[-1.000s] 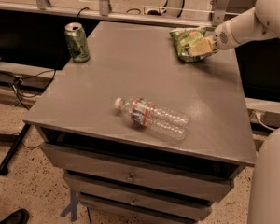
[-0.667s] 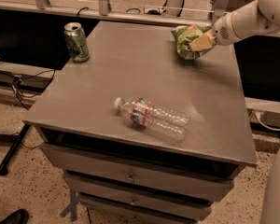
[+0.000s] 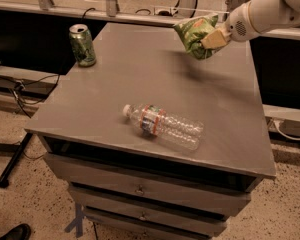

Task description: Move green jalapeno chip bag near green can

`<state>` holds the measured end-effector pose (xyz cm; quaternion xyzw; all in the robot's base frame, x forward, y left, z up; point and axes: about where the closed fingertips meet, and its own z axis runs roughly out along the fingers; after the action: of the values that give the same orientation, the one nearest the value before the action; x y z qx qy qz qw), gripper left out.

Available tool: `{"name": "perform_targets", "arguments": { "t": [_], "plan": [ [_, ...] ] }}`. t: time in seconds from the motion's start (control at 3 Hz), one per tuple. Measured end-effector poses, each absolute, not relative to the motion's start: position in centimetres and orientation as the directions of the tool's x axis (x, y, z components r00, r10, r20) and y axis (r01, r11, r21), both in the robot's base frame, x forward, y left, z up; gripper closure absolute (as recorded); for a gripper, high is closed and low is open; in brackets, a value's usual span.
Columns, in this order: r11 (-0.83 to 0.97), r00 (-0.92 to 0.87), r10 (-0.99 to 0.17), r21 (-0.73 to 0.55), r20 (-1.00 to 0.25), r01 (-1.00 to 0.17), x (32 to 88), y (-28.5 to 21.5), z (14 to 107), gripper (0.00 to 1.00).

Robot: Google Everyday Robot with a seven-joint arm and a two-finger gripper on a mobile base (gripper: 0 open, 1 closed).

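The robot's gripper should release the green jalapeno chip bag on the grey table [image 3: 112,61], against the inner side of the green can. The bag still hangs in the air above the table.
The green jalapeno chip bag [image 3: 195,34] hangs in the air above the far right part of the grey table [image 3: 140,84], crumpled and tilted. My gripper [image 3: 212,38] comes in from the upper right on a white arm and is shut on the bag's right side. The green can [image 3: 82,45] stands upright at the table's far left corner, well to the left of the bag and gripper.
A clear plastic bottle [image 3: 162,126] with a red-and-blue label lies on its side near the table's front middle. The table top sits on a drawer unit [image 3: 140,194]. A dark shelf and cables run along the left, a rail along the back.
The gripper has lifted the chip bag off the table's far right corner and carried it up and a little to the left. The can and bottle have not moved.
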<state>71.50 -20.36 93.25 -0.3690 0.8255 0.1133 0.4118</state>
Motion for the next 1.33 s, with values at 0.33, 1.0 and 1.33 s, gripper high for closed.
{"name": "perform_targets", "arguments": {
  "t": [0.33,1.0,1.33],
  "plan": [
    [0.66,-0.354,-0.525,-0.107,-0.774,-0.744,71.5,-17.7,92.5,1.0],
    [0.584,-0.306,-0.492,-0.047,-0.815,-0.811,73.4,-6.8,90.2,1.0],
    [0.563,-0.291,-0.483,-0.038,-0.826,-0.826,74.5,-2.6,90.3,1.0]
  ]
}}
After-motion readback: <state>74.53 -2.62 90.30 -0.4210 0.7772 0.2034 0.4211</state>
